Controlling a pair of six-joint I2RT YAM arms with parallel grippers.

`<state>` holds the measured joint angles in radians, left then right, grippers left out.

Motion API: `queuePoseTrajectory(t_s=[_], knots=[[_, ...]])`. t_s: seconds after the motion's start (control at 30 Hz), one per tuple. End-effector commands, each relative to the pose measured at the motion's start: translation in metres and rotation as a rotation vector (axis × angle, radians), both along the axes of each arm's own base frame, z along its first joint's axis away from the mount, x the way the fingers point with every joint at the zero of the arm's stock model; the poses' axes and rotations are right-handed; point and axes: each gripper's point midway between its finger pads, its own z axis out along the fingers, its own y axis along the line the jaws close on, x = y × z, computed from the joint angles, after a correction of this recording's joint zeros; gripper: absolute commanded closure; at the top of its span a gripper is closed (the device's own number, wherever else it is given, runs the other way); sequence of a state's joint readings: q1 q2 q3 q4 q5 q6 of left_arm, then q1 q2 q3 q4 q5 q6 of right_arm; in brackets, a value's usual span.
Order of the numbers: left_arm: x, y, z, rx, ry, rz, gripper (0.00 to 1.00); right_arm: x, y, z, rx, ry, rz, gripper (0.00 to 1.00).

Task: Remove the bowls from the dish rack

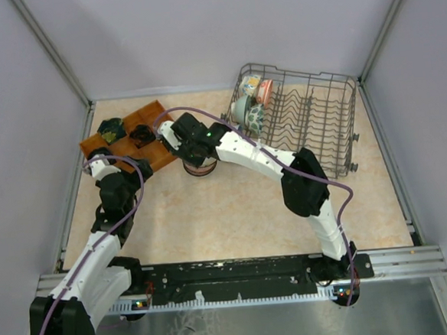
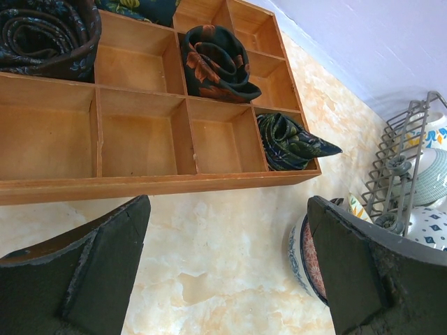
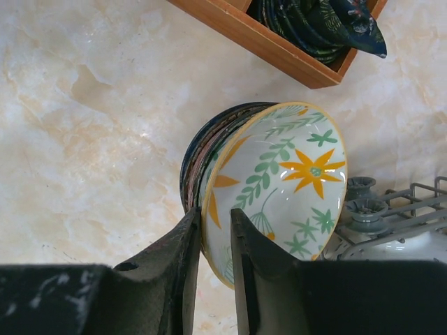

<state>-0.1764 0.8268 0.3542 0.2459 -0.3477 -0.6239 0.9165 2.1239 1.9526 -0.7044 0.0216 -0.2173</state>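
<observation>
My right gripper needs to settle the white bowl by the white bowl's rim (image 3: 212, 183) before leaving, because it slants to one side of the stack of dark-rimmed bowls.
My right gripper (image 3: 216, 230) is shut on the rim of a white bowl (image 3: 293, 174) painted with orange flowers and green leaves. It holds the bowl tilted against a stack of dark-rimmed bowls (image 3: 194, 157) on the table. In the top view the right gripper (image 1: 190, 156) is over that stack (image 1: 199, 169), left of the grey wire dish rack (image 1: 312, 119). Several bowls (image 1: 248, 104) stand at the rack's left end. My left gripper (image 2: 227, 272) is open and empty above the table, with the stack (image 2: 302, 255) beside its right finger.
A brown wooden compartment tray (image 1: 156, 109) with rolled dark cloths (image 2: 216, 63) lies at the back left, just beyond my left gripper (image 1: 104, 162). The rack's corner (image 2: 401, 174) and its bowls (image 2: 429, 174) show at the right of the left wrist view.
</observation>
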Motion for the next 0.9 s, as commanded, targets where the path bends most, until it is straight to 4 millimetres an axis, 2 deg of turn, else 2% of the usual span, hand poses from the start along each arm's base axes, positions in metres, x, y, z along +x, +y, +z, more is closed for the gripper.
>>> queuePoseTrajectory(t_s=[0.0, 0.13, 0.3, 0.37, 0.53, 0.87], knots=[[0.002, 0.001, 0.006, 0.002, -0.021, -0.001, 0.01, 0.009, 0.009, 0.027, 0.030, -0.075, -0.013, 0.75], [0.001, 0.001, 0.006, 0.002, -0.021, 0.003, 0.01, 0.007, 0.010, 0.029, 0.041, -0.078, -0.016, 0.70], [0.000, 0.002, 0.007, 0.004, -0.024, 0.003, 0.01, 0.001, 0.010, 0.042, 0.086, -0.089, -0.011, 0.70], [0.000, 0.002, 0.007, 0.003, -0.024, 0.004, 0.01, -0.002, 0.011, 0.045, 0.101, -0.087, -0.002, 0.72], [0.000, 0.001, 0.007, 0.001, -0.024, 0.000, 0.01, -0.006, 0.011, 0.040, 0.093, -0.078, -0.002, 0.88], [-0.001, 0.002, 0.007, 0.002, -0.025, 0.003, 0.01, -0.015, 0.020, 0.020, 0.031, -0.103, -0.018, 0.94]])
